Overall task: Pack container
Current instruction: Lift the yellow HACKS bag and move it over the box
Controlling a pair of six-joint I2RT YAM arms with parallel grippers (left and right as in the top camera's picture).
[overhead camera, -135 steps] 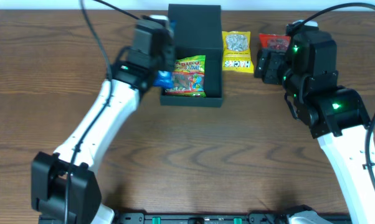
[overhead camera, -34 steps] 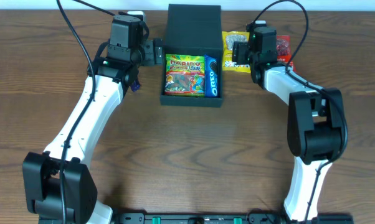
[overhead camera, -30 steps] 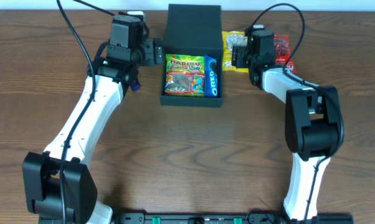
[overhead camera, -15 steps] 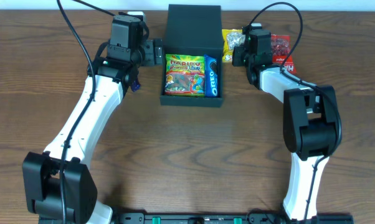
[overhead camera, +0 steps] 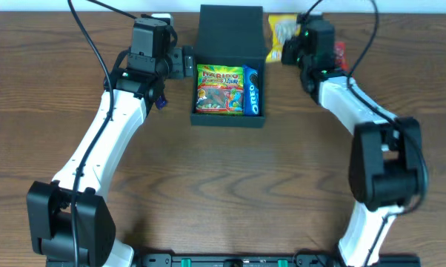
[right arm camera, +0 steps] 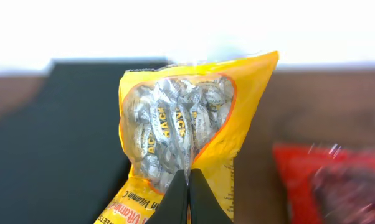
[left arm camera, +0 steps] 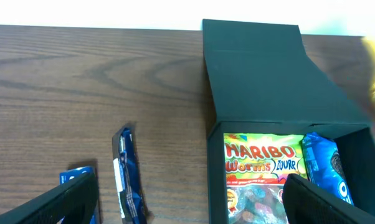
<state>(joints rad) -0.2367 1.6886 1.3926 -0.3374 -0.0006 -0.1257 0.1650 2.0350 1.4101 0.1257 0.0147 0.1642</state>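
Note:
The robot's right gripper needs to release the yellow Hacks candy packet on top of the Haribo packet point(overhead camera: 221, 84) inside the container.
The container point(overhead camera: 230, 31) is a dark box with its flap lid laid open toward the far edge, and it also fills the right of the left wrist view point(left arm camera: 262, 81). Inside lie a Haribo packet point(overhead camera: 219, 89) and a blue Oreo packet point(overhead camera: 253, 90). My right gripper point(overhead camera: 290, 49) is shut on a yellow Hacks candy packet point(overhead camera: 281, 31), held just right of the lid. In its wrist view the fingertips point(right arm camera: 189, 175) pinch the yellow packet's point(right arm camera: 175, 124) lower middle. My left gripper point(overhead camera: 184, 62) stands open beside the container's left wall, nothing between its fingers point(left arm camera: 187, 208).
A red snack packet point(overhead camera: 340, 52) lies on the table right of the yellow one, blurred in the right wrist view point(right arm camera: 327, 180). A blue wrapper point(left arm camera: 126, 174) and another blue packet point(left arm camera: 72, 177) lie on the wood left of the container.
My right gripper has shut on the yellow packet and pulled it off the table, toward the far edge. The left arm has moved left, clear of the container.

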